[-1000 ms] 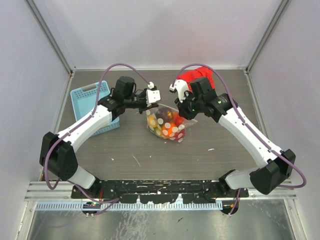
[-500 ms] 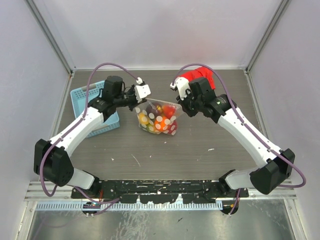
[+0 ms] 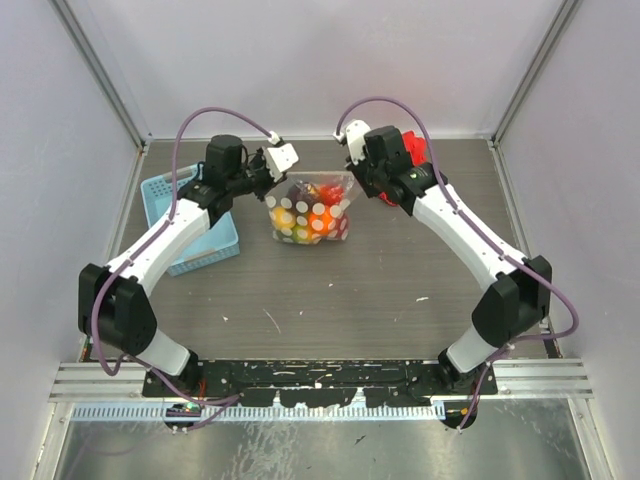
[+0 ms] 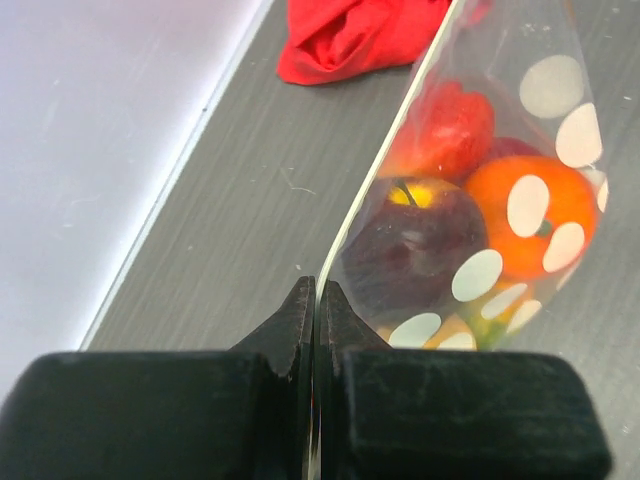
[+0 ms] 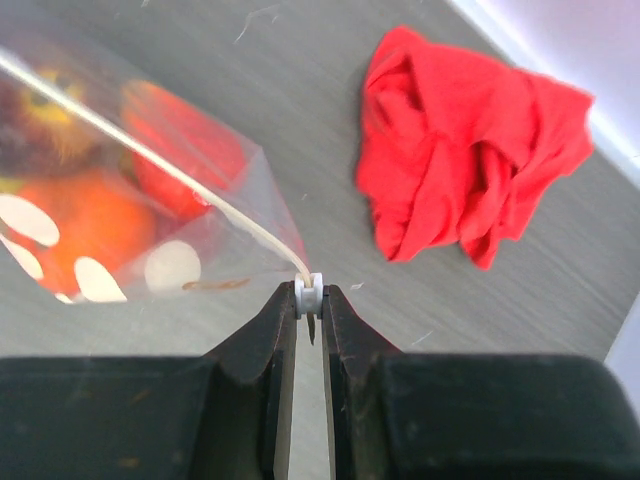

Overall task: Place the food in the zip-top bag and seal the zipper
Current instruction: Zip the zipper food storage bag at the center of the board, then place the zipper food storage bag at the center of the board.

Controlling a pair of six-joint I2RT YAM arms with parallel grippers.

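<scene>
Next, my right gripper releases the small white slider a little above the middle of the table.
The clear dotted zip-top bag (image 3: 308,212) hangs stretched between my two grippers, holding the toy fruits: a dark purple one (image 4: 420,245), an orange one (image 4: 525,215) and a red one (image 4: 450,130). My left gripper (image 3: 271,184) is shut on the left end of the bag's zipper strip (image 4: 390,160), as the left wrist view (image 4: 317,290) shows. My right gripper (image 3: 357,182) is shut on the small white slider (image 5: 309,293) at the right end of the strip (image 5: 150,160).
A red cloth (image 3: 415,150) lies on the table behind my right gripper, and shows in the right wrist view (image 5: 465,160) and the left wrist view (image 4: 360,35). A light blue basket (image 3: 165,190) sits at the left under my left arm. The back wall is close.
Both grippers have carried the bag with the fruits farther back and a little left, and its top edge is now pulled straight between them.
</scene>
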